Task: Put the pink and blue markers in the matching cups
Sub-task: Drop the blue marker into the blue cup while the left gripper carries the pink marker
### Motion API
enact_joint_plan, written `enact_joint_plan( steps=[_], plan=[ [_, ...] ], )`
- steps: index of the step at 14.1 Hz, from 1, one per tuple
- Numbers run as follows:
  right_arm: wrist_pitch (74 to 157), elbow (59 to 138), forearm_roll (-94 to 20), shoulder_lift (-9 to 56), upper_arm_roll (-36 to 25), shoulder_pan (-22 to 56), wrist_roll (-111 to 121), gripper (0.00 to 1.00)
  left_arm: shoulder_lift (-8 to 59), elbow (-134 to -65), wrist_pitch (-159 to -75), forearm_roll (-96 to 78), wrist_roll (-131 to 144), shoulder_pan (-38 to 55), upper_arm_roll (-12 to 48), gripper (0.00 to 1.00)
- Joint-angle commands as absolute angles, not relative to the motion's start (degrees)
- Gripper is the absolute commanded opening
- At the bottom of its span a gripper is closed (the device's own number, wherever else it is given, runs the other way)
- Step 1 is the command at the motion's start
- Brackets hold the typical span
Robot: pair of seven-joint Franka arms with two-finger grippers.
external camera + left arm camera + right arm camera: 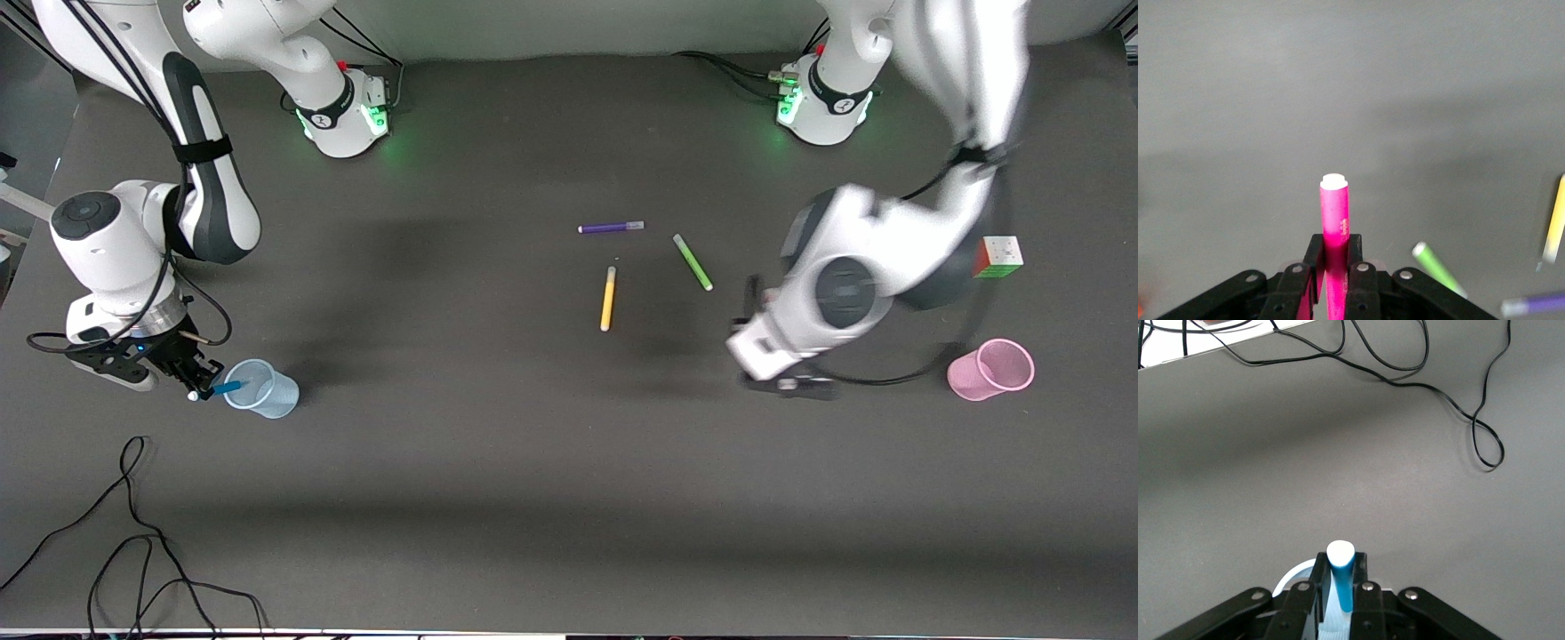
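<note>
I need to release the pink marker, now held above bare table, from my left gripper inside the pale pink cup point(995, 368) near the Rubik's cube.
My right gripper point(203, 384) is shut on the blue marker point(228, 388) and holds it slanted over the rim of the pale blue cup point(264, 389), with its lower end inside the cup. The right wrist view shows the marker's white end point(1340, 555) between the fingers and the cup's rim point(1289, 579) below. My left gripper point(788, 383) is shut on the pink marker point(1335, 212), above bare table between the green marker and the pale pink cup point(992, 368). The pink marker is hidden in the front view.
A purple marker point(612, 228), a yellow marker point(608, 299) and a green marker point(693, 261) lie mid-table. A Rubik's cube point(998, 257) sits farther from the camera than the pink cup. Loose black cables point(133, 533) lie near the front edge at the right arm's end.
</note>
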State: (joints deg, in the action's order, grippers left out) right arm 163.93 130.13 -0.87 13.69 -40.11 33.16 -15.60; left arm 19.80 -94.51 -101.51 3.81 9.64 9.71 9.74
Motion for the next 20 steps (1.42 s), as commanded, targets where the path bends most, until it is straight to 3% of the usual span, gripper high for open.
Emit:
enact_joint_plan(
  steps=[1,6,10,13,16,20],
  plan=[
    [164.79,130.25,0.18,13.62,-40.43,33.84,-15.29,0.99,16.71,-91.15,-93.36,5.79,-1.53,4.24,10.11,0.0],
    [164.27,129.82,0.18,13.19,-40.34,33.84,-15.82,1.0,14.59,-91.41,-95.7,12.22,-26.5,-6.84,10.11,0.0],
    [158.67,126.05,-0.61,12.13,-40.43,33.84,-15.82,1.0,14.59,-94.29,-106.75,11.0,-43.2,-14.57,10.28,0.0],
    [145.43,117.98,-0.62,11.34,-40.34,33.84,-15.82,1.0,14.5,-99.3,-116.78,2.41,-57.17,-20.81,10.37,0.0],
    [125.49,105.77,-0.7,11.51,-40.08,33.84,-15.21,1.0,15.03,-104.4,-125.48,-8.49,-73.24,-25.39,10.28,0.0],
    [107.61,94.07,-5.0,11.69,-38.59,33.84,-14.25,1.0,18.88,-106.87,-128.06,-23.96,-94.25,-29.61,10.28,0.0]
  ],
)
